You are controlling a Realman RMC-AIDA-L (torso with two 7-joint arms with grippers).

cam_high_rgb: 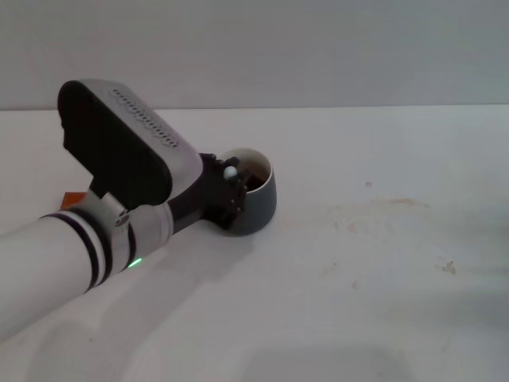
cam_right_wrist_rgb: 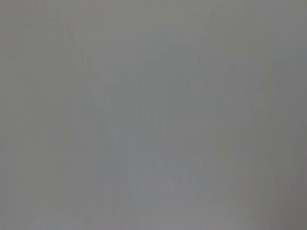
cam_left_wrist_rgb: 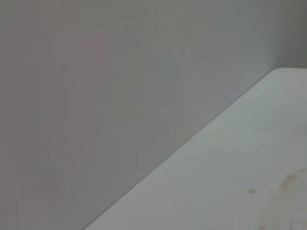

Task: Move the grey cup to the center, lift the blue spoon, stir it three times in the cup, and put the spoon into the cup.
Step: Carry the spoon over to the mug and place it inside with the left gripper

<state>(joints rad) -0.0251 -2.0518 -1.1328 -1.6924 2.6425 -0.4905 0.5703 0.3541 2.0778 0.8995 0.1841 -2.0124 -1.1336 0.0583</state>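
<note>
Next, my left gripper releases the blue spoon in the dark liquid inside the grey cup's white rim (cam_high_rgb: 236, 188). The spoon's bowl is now inside the cup.
The grey cup (cam_high_rgb: 261, 199) stands on the white table (cam_high_rgb: 358, 302) left of the middle, with dark liquid (cam_high_rgb: 253, 180) showing inside its white rim. My left gripper (cam_high_rgb: 229, 189) is at the cup's left rim, reaching over it. The pale end of the blue spoon (cam_high_rgb: 230, 171) sticks up between its fingers above the cup; the spoon's bowl is hidden inside the cup. The gripper is shut on the spoon. The cup's handle is hidden behind the gripper. The left wrist view shows only wall and bare table. My right gripper is out of view; its wrist view shows only grey wall.
A small orange block (cam_high_rgb: 73, 198) peeks out behind my left forearm at the far left. Faint brown stains (cam_high_rgb: 382, 208) mark the table to the right of the cup. The table's far edge meets a grey wall (cam_high_rgb: 318, 48).
</note>
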